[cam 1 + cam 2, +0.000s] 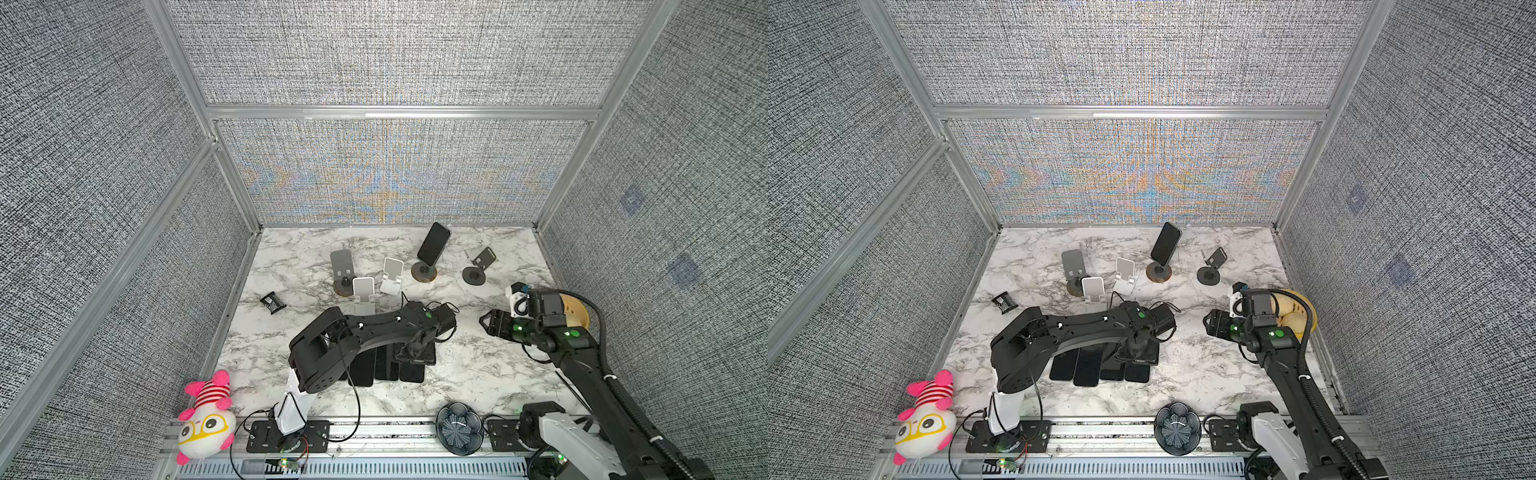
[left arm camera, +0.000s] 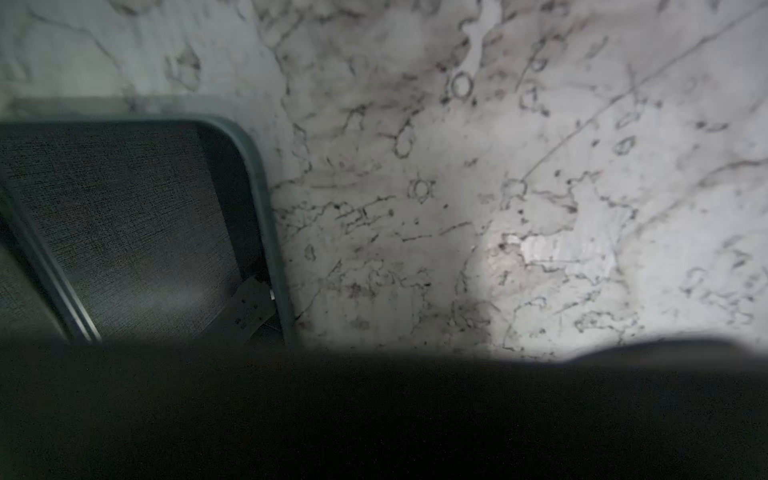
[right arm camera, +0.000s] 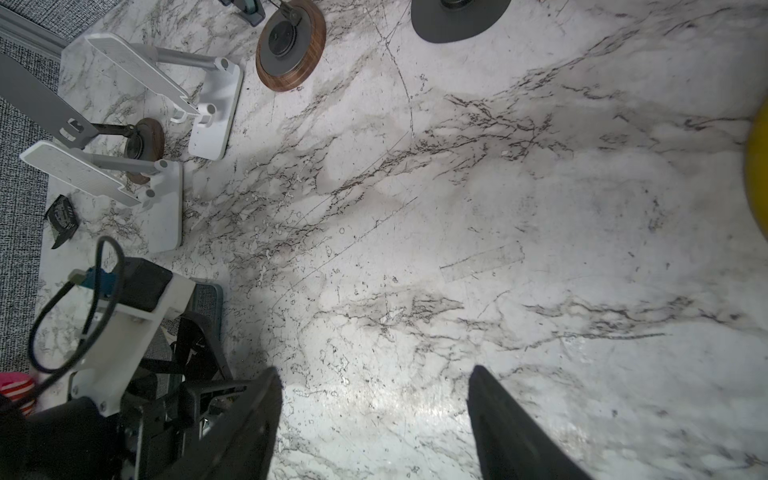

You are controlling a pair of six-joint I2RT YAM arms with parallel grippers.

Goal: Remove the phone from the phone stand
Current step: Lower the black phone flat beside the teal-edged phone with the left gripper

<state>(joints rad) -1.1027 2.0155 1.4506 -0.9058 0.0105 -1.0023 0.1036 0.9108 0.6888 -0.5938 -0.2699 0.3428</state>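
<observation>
My left gripper is holding the dark phone. It will let go of the phone on the marble (image 1: 414,363) (image 2: 412,268) close beside the row of flat phones.
In both top views a dark phone (image 1: 434,243) (image 1: 1166,245) leans upright on the phone stand with the round wooden base (image 1: 424,272) (image 1: 1158,272) at the back of the marble table. Several dark phones (image 1: 386,368) (image 1: 1088,370) lie flat side by side mid-table. My left gripper (image 1: 415,351) (image 1: 1136,351) points down, holding a phone low beside another in that row. In the left wrist view a dark mass (image 2: 374,415) hides the jaws, beside one flat phone's corner (image 2: 137,228). My right gripper (image 1: 486,322) (image 3: 374,415) hangs open over bare marble, to the right.
Other stands hold nothing: a grey one (image 1: 343,266), two white ones (image 1: 363,291) (image 1: 392,276), a black one (image 1: 478,268). A small black part (image 1: 273,302) lies left. A plush toy (image 1: 205,415) and dark bowl (image 1: 459,428) sit at the front rail. A yellow object (image 1: 577,311) sits behind my right wrist.
</observation>
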